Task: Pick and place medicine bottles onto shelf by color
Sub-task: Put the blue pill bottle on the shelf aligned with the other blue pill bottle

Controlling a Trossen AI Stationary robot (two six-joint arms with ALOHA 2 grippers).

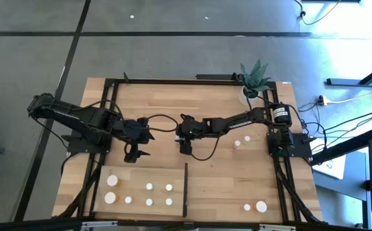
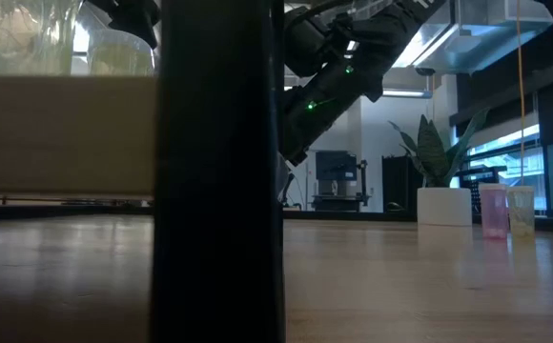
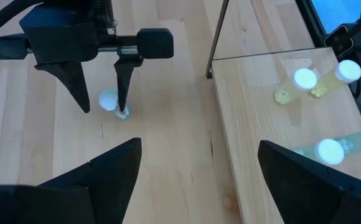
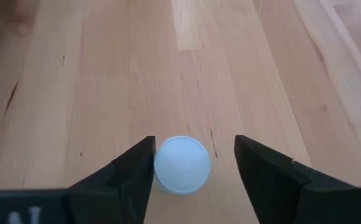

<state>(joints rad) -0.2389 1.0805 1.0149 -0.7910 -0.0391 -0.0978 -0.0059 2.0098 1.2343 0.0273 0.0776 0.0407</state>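
My left gripper closes next on the white cap (image 1: pixel 177 138) (image 3: pixel 109 99) of the blue pill bottle that stands at the fingers of my right gripper.
A small blue pill bottle (image 4: pixel 182 165) with a white cap stands on the table near its middle. My right gripper (image 4: pixel 194 144) is open, with one finger on each side of this bottle; the left wrist view also shows this gripper (image 3: pixel 104 109) and the bottle's cap (image 3: pixel 108 99). My left gripper (image 3: pixel 199 180) hangs open above the table, left of the right one, with nothing between its fingers. The shelf (image 1: pixel 141 174) lies at the near left. It carries several white-capped bottles (image 1: pixel 149 187) and has a black upright strip (image 1: pixel 186 189) on its right edge. My right gripper's fingers slant down from the table's right side around the bottle. The white cap (image 4: pixel 162 165) lies right beside one finger (image 4: pixel 137 171), and a gap shows toward the other. I cannot tell whether that finger touches the cap. The bottle stands upright on the table.
Two bottles (image 1: pixel 237 144) stand right of the right gripper, and two more (image 1: pixel 261 206) stand at the near right. A white pot with a spiky plant (image 1: pixel 255 77) sits at the far right corner. In the low view the black strip (image 2: pixel 219 171) hides the table's middle.
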